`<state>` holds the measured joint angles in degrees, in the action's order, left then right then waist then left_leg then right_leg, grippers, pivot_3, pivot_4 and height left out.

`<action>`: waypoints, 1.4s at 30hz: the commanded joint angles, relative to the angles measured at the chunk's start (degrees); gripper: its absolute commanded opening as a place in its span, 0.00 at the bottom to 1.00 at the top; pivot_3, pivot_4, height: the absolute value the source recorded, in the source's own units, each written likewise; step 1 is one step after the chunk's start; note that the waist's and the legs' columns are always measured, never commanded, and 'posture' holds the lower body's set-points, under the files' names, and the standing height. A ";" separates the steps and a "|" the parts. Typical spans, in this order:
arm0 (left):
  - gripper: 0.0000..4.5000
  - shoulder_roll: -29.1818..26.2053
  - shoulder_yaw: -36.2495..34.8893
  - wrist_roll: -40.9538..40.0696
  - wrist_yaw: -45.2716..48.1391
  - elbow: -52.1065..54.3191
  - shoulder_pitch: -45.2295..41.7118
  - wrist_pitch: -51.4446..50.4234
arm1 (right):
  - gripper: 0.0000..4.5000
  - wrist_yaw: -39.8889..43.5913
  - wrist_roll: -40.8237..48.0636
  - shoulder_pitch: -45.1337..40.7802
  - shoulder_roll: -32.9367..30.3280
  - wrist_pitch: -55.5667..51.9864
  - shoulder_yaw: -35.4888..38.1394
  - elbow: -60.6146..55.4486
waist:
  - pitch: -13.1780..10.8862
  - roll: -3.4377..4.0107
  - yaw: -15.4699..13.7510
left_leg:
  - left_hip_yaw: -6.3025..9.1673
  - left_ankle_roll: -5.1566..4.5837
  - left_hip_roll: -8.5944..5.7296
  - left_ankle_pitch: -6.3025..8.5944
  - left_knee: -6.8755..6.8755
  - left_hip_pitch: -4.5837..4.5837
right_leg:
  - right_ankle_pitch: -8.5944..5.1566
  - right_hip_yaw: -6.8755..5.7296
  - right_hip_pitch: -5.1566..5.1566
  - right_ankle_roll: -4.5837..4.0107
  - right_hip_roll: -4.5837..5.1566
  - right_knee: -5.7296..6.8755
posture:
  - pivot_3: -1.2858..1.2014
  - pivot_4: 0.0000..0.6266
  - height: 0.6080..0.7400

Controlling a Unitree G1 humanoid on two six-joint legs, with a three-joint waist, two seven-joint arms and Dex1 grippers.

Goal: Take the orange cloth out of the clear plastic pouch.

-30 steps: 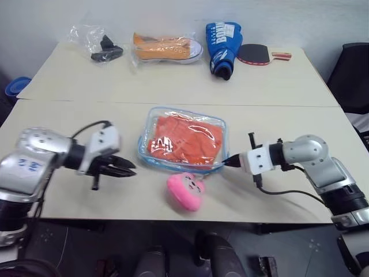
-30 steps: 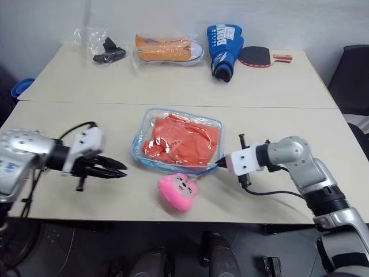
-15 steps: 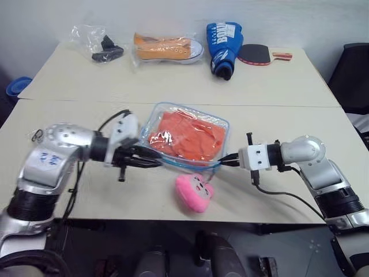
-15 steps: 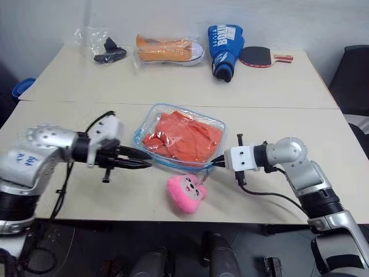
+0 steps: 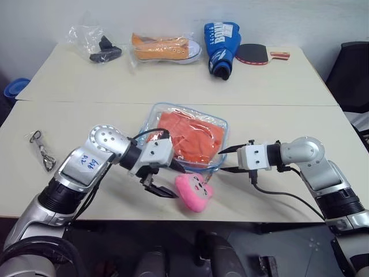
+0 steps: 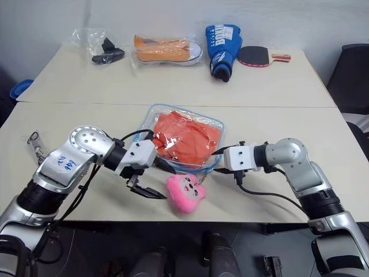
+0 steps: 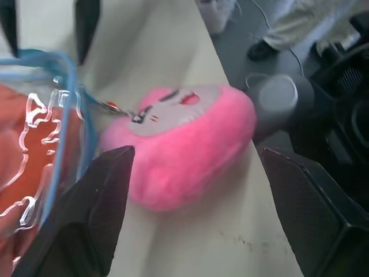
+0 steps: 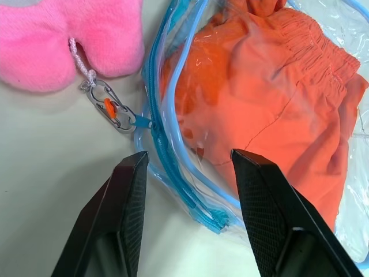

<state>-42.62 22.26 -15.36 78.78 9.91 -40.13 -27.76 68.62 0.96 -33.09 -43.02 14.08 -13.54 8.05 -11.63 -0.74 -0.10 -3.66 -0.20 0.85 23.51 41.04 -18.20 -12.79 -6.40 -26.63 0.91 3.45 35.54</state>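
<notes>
My right gripper should pinch the pouch's front corner (image 5: 221,163) while my left gripper pulls the plush charm, as the charm's carabiner sits partway along the pouch's zipper.
The clear plastic pouch (image 5: 214,128) with blue trim lies mid-table, and the orange cloth (image 5: 193,135) is crumpled inside it. A pink plush charm (image 5: 194,191) rests at the pouch's front edge, clipped to the zipper by a small carabiner (image 8: 112,109). My left gripper (image 5: 171,180) is open beside the pouch's front left edge, with its fingers (image 7: 92,213) spread towards the plush (image 7: 179,150). My right gripper (image 5: 226,160) is open at the pouch's front right corner. Its fingers (image 8: 127,219) straddle the blue zipper edge (image 8: 173,173) without holding it.
Along the far table edge lie a clear bag with a black item (image 5: 98,46), a wrapped orange sneaker (image 5: 166,49), a blue glove (image 5: 222,46) and a table tennis paddle (image 5: 253,53). A small key clip (image 5: 40,147) lies at the left. A black chair (image 5: 351,69) stands at the right.
My left gripper swung right from the table's left side to the pouch's front edge and opened. My right gripper stayed at the pouch's corner and opened. The plush shifted slightly right.
</notes>
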 commanded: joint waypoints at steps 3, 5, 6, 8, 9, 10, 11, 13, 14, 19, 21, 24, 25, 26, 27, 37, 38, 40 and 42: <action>0.81 3.10 4.06 6.43 -0.93 -2.73 -2.44 7.01 | 0.52 -0.77 -0.09 -0.61 -0.04 0.83 0.89 -1.34 | 0.00 0.00 -0.21 | 0.00 0.00 -0.01 0.00 0.01 0.00 | 0.00 0.00 0.00 0.00 0.00 0.00 | 0.52 0.24 1.00; 0.81 4.25 4.46 7.63 -1.42 -3.86 -2.74 7.78 | 0.52 -0.76 -0.21 -0.72 0.03 0.92 0.80 -1.24 | 0.00 0.00 -0.21 | -0.01 -0.01 -0.02 0.00 0.01 0.00 | 0.00 0.01 0.00 0.01 0.01 0.00 | 0.52 0.24 1.00; 0.81 4.68 4.46 7.93 -1.38 -4.22 -2.81 7.89 | 0.52 -0.75 -0.26 -0.78 0.07 0.95 0.77 -1.13 | 0.00 0.00 -0.23 | -0.01 -0.01 -0.02 0.00 0.01 0.00 | 0.00 0.01 0.00 0.01 0.01 0.00 | 0.52 0.24 1.00; 0.77 5.32 4.16 8.00 -1.25 -4.60 -2.75 7.77 | 0.52 -0.66 -0.37 -0.91 0.09 1.16 0.73 -0.83 | 0.00 0.00 -0.23 | -0.01 -0.02 -0.01 0.00 0.01 0.00 | 0.00 0.00 0.00 0.01 0.00 0.01 | 0.52 0.24 1.00; 0.73 5.45 3.92 7.88 -1.07 -4.55 -2.67 7.63 | 0.52 -0.58 -0.43 -0.96 0.06 1.30 0.73 -0.65 | 0.00 0.00 -0.23 | 0.00 -0.02 -0.01 0.00 0.00 0.01 | 0.00 0.00 0.00 0.01 0.00 0.00 | 0.52 0.24 1.00; 0.69 5.41 3.69 7.64 -0.69 -4.36 -2.59 7.42 | 0.52 -0.50 -0.54 -1.01 0.00 1.50 0.70 -0.47 | 0.00 0.00 -0.23 | -0.01 -0.02 -0.01 0.00 0.00 0.01 | 0.00 0.00 0.00 0.01 0.00 0.01 | 0.52 0.24 1.00; 0.62 5.32 3.49 7.49 -0.37 -4.20 -2.53 7.26 | 0.52 -0.45 -0.66 -1.07 -0.07 1.73 0.66 -0.26 | 0.00 0.00 -0.22 | 0.00 -0.02 -0.01 0.00 0.00 0.01 | 0.00 0.00 0.00 0.01 0.00 0.01 | 0.52 0.24 1.00; 0.48 5.20 3.19 7.48 -0.22 -4.09 -2.43 7.03 | 0.52 -0.41 -0.83 -1.21 -0.14 2.10 0.66 0.13 | 0.00 0.00 -0.23 | 0.00 -0.02 0.00 0.01 0.00 0.01 | 0.00 0.00 0.00 0.01 0.00 0.01 | 0.52 0.24 1.00; 0.42 5.10 3.02 7.55 -0.15 -4.13 -2.36 7.10 | 0.52 -0.38 -0.93 -1.36 -0.12 2.21 0.63 0.39 | 0.00 0.00 -0.22 | 0.00 -0.02 0.00 0.00 0.00 0.01 | 0.00 0.00 0.00 0.01 0.00 0.00 | 0.52 0.24 1.00; 0.08 4.39 1.81 7.06 0.08 -3.28 -1.88 6.35 | 0.52 -0.28 -1.45 -2.07 0.11 3.07 0.52 1.70 | 0.00 0.00 -0.20 | 0.01 -0.02 0.00 0.01 0.00 0.01 | 0.00 0.00 0.00 0.01 0.01 0.00 | 0.52 0.24 1.00; 0.00 4.07 1.42 6.83 0.02 -2.84 -1.74 5.90 | 0.48 0.14 -0.92 -2.19 0.30 3.04 0.53 1.76 | 0.00 0.00 -0.16 | 0.01 -0.02 0.00 0.01 0.00 0.01 | 0.00 0.00 0.00 0.01 0.01 0.01 | 0.52 0.24 1.00; 0.00 3.80 1.26 6.93 -0.03 -2.87 -1.63 6.12 | 0.31 1.10 -0.26 -2.33 0.35 3.23 0.46 1.89 | 0.00 0.00 -0.13 | 0.02 -0.02 0.01 0.01 0.00 0.01 | 0.00 -0.01 0.00 0.01 0.00 0.00 | 0.52 0.24 1.00; 0.00 3.83 1.18 6.97 -0.17 -2.89 -1.59 6.12 | 0.23 1.34 -0.24 -2.38 0.38 3.36 0.45 1.94 | 0.00 0.00 -0.13 | 0.02 -0.02 0.01 0.01 0.00 0.01 | 0.00 -0.01 0.00 0.01 0.00 0.01 | 0.52 0.24 1.00; 0.00 3.86 1.11 6.98 -0.23 -2.95 -1.59 6.13 | 0.16 1.50 -0.27 -2.47 0.44 3.40 0.44 2.01 | 0.00 0.00 -0.13 | 0.02 -0.02 0.01 0.01 0.00 0.01 | 0.00 -0.01 0.00 0.01 0.01 0.01 | 0.52 0.24 1.00; 0.00 3.91 1.06 7.00 -0.33 -2.97 -1.57 6.17 | 0.07 1.69 -0.20 -2.53 0.48 3.36 0.49 1.98 | 0.00 0.00 -0.13 | 0.02 -0.02 0.01 0.01 0.00 0.01 | 0.00 -0.01 0.00 0.01 0.01 0.01 | 0.52 0.24 1.00; 0.00 1.09 -0.69 7.31 -1.39 -1.27 0.22 4.65 | 0.01 1.41 -1.28 -2.40 -0.26 4.85 1.18 2.91 | 0.00 0.00 -0.02 | 0.02 -0.02 0.01 0.01 0.00 0.01 | 0.00 -0.01 0.00 0.01 0.01 0.01 | 0.52 0.24 1.00; 0.00 0.27 -1.42 7.01 -1.50 -0.83 0.61 4.13 | 0.01 1.06 -1.60 -2.37 -0.43 5.06 1.31 3.09 | 0.00 0.00 0.09 | 0.02 -0.02 0.01 0.01 0.00 0.01 | 0.00 -0.01 0.00 0.01 0.00 0.01 | 0.52 0.24 1.00; 0.00 -2.43 -3.86 6.08 -1.32 0.63 2.29 3.84 | 0.01 1.13 -1.37 -2.26 -0.93 5.59 1.68 3.55 | 0.00 0.01 0.24 | 0.02 -0.02 0.04 0.01 -0.01 0.02 | 0.00 -0.01 0.00 0.00 -0.02 0.01 | 0.52 0.24 1.00; 0.00 -4.82 -5.91 5.43 -1.26 1.75 3.94 3.80 | 0.01 1.24 -1.06 -2.11 -1.35 6.01 1.95 3.83 | -0.01 0.02 0.18 | 0.01 -0.02 0.04 0.01 -0.03 0.04 | 0.00 0.00 0.00 -0.01 -0.02 0.01 | 0.52 0.24 1.00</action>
<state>-46.08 18.99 -8.86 77.42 9.35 -36.88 -23.84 70.11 -0.89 -34.98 -43.17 18.98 -13.51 11.96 -11.64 -0.72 0.08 -3.64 -0.21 0.90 23.52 41.01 -18.16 -12.79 -6.40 -26.63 0.90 3.44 35.55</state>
